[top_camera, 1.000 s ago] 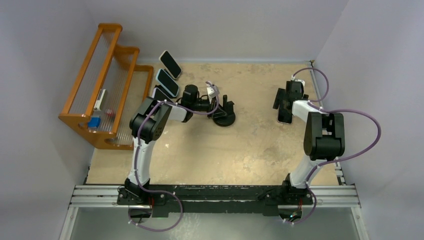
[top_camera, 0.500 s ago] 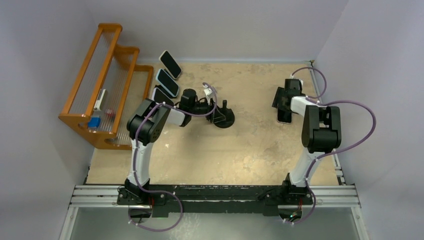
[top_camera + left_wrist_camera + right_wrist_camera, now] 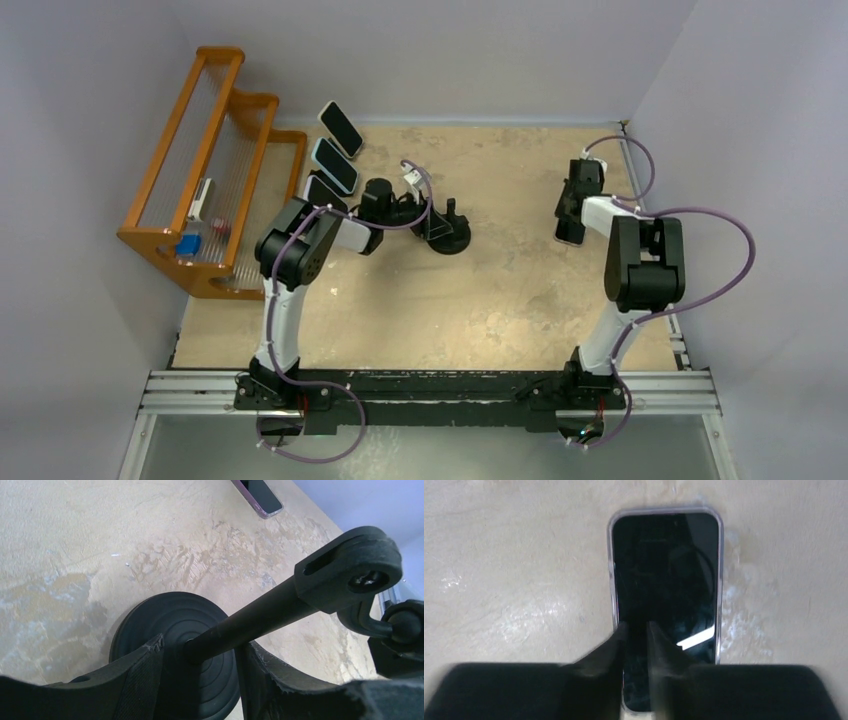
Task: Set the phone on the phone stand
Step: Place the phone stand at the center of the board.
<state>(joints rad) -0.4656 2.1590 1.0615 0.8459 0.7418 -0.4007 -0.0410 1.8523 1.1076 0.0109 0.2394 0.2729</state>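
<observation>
My right gripper's fingers are almost together over the phone's screen. Next, my right gripper opens wider than the phone and grips its long edges (image 3: 719, 612).
The black phone stand (image 3: 447, 236) sits mid-table, a round base (image 3: 175, 645) with a tilted stem (image 3: 270, 607) and a clamp head (image 3: 350, 567). My left gripper (image 3: 430, 224) (image 3: 202, 652) is open around the stem low down, with a gap on its left side. The phone (image 3: 569, 236) (image 3: 666, 570) lies flat, screen up, at the right, and its near end also shows in the left wrist view (image 3: 257, 494). My right gripper (image 3: 572, 208) (image 3: 636, 630) hovers over the phone's near left part. Its fingers are drawn almost together with nothing between them.
An orange wooden rack (image 3: 215, 170) stands at the far left. Three dark phones (image 3: 340, 128) (image 3: 333, 165) (image 3: 320, 190) lean in a row beside it, just behind my left arm. Grey walls close in the table on three sides.
My left gripper let go of the stand's stem and now stands open around it. My right gripper's jaws closed from wide to a narrow slit above the phone.
</observation>
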